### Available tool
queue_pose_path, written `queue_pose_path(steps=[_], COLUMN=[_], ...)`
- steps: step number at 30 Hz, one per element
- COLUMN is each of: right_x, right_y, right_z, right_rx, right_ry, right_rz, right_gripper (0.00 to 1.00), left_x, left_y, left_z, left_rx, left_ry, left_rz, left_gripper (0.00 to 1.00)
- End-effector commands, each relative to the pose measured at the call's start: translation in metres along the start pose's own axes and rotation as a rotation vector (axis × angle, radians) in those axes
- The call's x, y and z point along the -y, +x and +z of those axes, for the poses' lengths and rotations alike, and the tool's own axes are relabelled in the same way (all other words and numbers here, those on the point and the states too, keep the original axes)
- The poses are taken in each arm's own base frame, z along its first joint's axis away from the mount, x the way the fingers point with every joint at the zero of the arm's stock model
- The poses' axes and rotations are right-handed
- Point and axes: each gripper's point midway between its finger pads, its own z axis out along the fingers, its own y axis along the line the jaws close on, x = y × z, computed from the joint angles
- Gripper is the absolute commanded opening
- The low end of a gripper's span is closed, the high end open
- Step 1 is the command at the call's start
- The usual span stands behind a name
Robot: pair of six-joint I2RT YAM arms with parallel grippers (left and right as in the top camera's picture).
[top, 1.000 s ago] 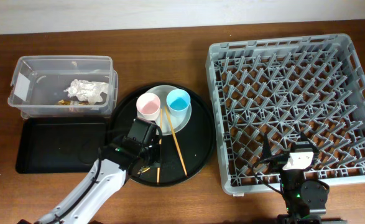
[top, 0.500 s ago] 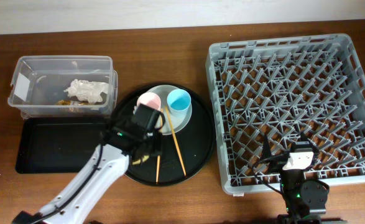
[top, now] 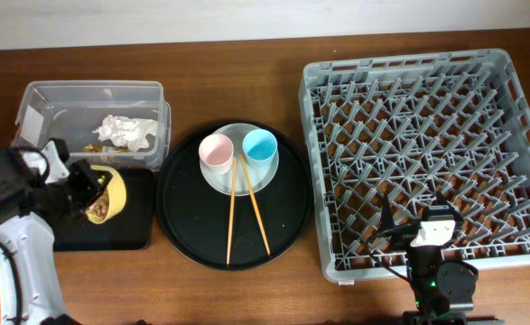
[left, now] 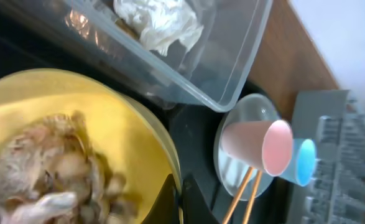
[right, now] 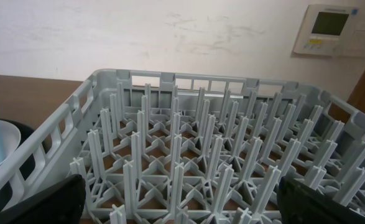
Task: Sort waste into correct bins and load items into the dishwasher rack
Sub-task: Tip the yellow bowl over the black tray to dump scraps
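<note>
The yellow bowl will go down from my left gripper onto the round black tray [top: 205,214] beside the chopsticks, before the pink cup.
My left gripper [top: 86,187] is shut on the rim of the yellow bowl [top: 109,191], tilted over the shallow black tray [top: 131,226]. Beige food scraps [left: 51,168] lie in the bowl [left: 76,112]; the jaws [left: 177,200] pinch its rim. The clear tub [top: 39,97] behind holds the white napkin [top: 125,132] and gold-brown wrapper [top: 93,146]. The pink cup [top: 216,153] and blue cup [top: 259,145] stand on the pale plate [top: 237,131], with two chopsticks [top: 231,212] beside them. My right gripper [right: 182,199] is open over the grey rack's [top: 427,135] front edge.
The plate, cups and chopsticks sit on a large round black tray [top: 192,235] between the bins and the rack. The tub's wall [left: 232,68] is close beside the bowl. Brown table lies in front and behind.
My left arm has carried the yellow bowl from the round tray leftwards to above the shallow black tray. The right arm has not moved.
</note>
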Motion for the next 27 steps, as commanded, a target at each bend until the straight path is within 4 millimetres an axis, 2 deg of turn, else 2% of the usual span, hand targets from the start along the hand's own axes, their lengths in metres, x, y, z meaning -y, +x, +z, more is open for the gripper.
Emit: queue_pose_path(steps=[1, 2, 5, 7, 9, 10, 12, 14, 16, 17, 21, 27], right_x=[0.000, 0.000, 0.000, 0.000, 0.000, 0.000, 0.000, 0.000, 0.000, 0.000, 0.000, 0.000], right_y=[0.002, 0.002, 0.002, 0.002, 0.002, 0.002, 0.002, 0.002, 0.002, 0.002, 0.002, 0.002], right_z=[0.000, 0.000, 0.000, 0.000, 0.000, 0.000, 0.000, 0.000, 0.000, 0.000, 0.000, 0.000], right_rx=[-0.003, -0.003, -0.003, -0.003, -0.003, -0.003, -0.003, -0.003, -0.003, -0.003, -0.003, -0.003], right_ry=[-0.003, -0.003, -0.003, -0.003, -0.003, -0.003, -0.003, -0.003, -0.003, -0.003, -0.003, -0.003], right_rz=[0.007, 0.008, 0.007, 0.007, 0.007, 0.007, 0.007, 0.007, 0.007, 0.007, 0.007, 0.007], right_gripper=[0.98, 0.98, 0.98, 0.98, 0.98, 0.98, 0.98, 0.98, 0.98, 0.98, 0.98, 0.98], left_x=[-0.004, -0.015, -0.016, -0.038, -0.031, -0.037, -0.028, -0.026, -0.026, -0.025, -0.025, -0.025], left_y=[-0.003, -0.005, -0.021, -0.027, -0.038, -0.038, -0.039, -0.041, -0.039, -0.034, -0.032, -0.038], left_z=[-0.006, -0.005, -0.013, -0.011, -0.029, -0.028, -0.039, -0.041, -0.040, -0.039, -0.039, -0.040], left_rx=[0.047, 0.063, 0.099, 0.101, 0.132, 0.135, 0.140, 0.146, 0.125, 0.090, 0.071, 0.085], left_ry=[0.175, 0.168, 0.378, 0.469, 0.732, 0.731, 0.811, 0.819, 0.823, 0.830, 0.832, 0.831], left_rz=[-0.041, -0.059, -0.105, -0.195, -0.185, -0.203, -0.176, -0.159, -0.208, -0.288, -0.333, -0.295], left_gripper=[0.00, 0.00, 0.00, 0.00, 0.00, 0.00, 0.00, 0.00, 0.00, 0.00, 0.00, 0.00])
